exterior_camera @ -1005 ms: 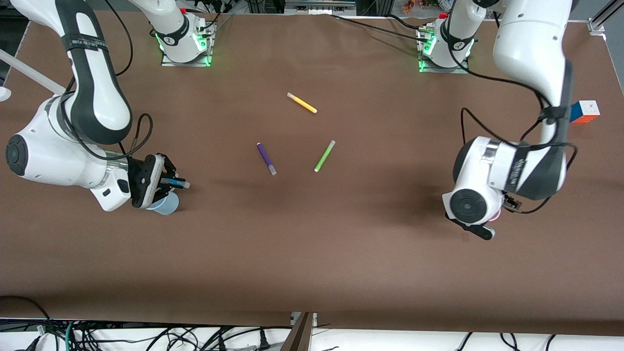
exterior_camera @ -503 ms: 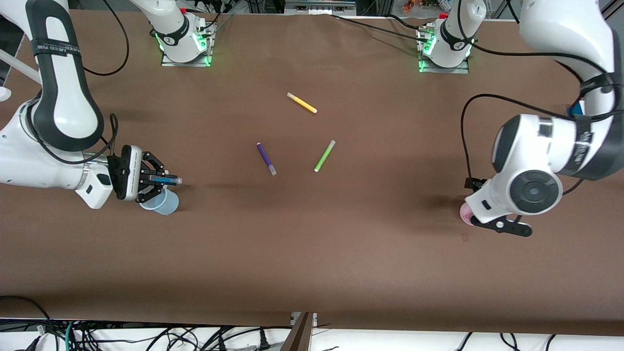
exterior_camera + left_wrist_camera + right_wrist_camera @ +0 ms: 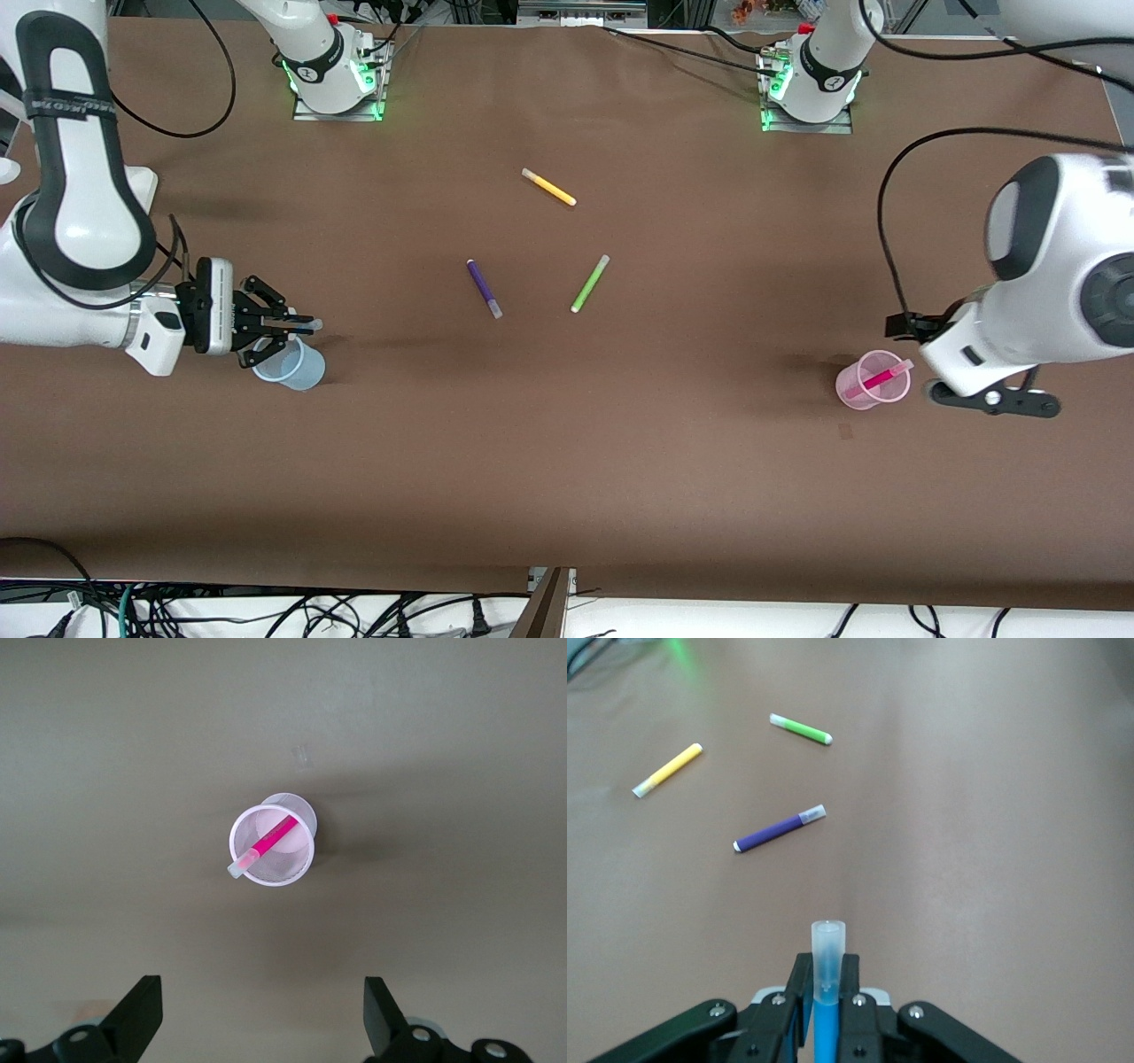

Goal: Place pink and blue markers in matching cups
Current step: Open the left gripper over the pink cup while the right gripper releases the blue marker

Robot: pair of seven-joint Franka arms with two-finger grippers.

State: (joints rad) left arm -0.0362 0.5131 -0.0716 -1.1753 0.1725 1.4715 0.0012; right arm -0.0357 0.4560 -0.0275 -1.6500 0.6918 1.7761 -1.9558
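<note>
The robot's right gripper will release the blue marker inside the pale blue cup [image 3: 287,360] just below that gripper's fingers.
My right gripper [image 3: 285,328] is shut on the blue marker [image 3: 301,327], whose greyish cap sticks out past the fingertips [image 3: 827,948]. It holds the marker nearly level just above the pale blue cup [image 3: 292,369] at the right arm's end of the table. The pink marker [image 3: 879,379] leans inside the pale pink cup [image 3: 861,392] at the left arm's end; both show in the left wrist view, marker [image 3: 266,843] in cup [image 3: 306,870]. My left gripper [image 3: 263,997] is open and empty, raised above the table beside the pink cup.
Three other markers lie mid-table: dark purple [image 3: 484,287], lime green [image 3: 589,283] and yellow [image 3: 548,187], the yellow one farthest from the front camera. The right wrist view shows them ahead of the held marker. Cables run along the table's edges.
The left arm has lifted and swung toward its end of the table, uncovering the pink cup with the pink marker in it. The right gripper has shifted slightly toward its end, still holding the blue marker.
</note>
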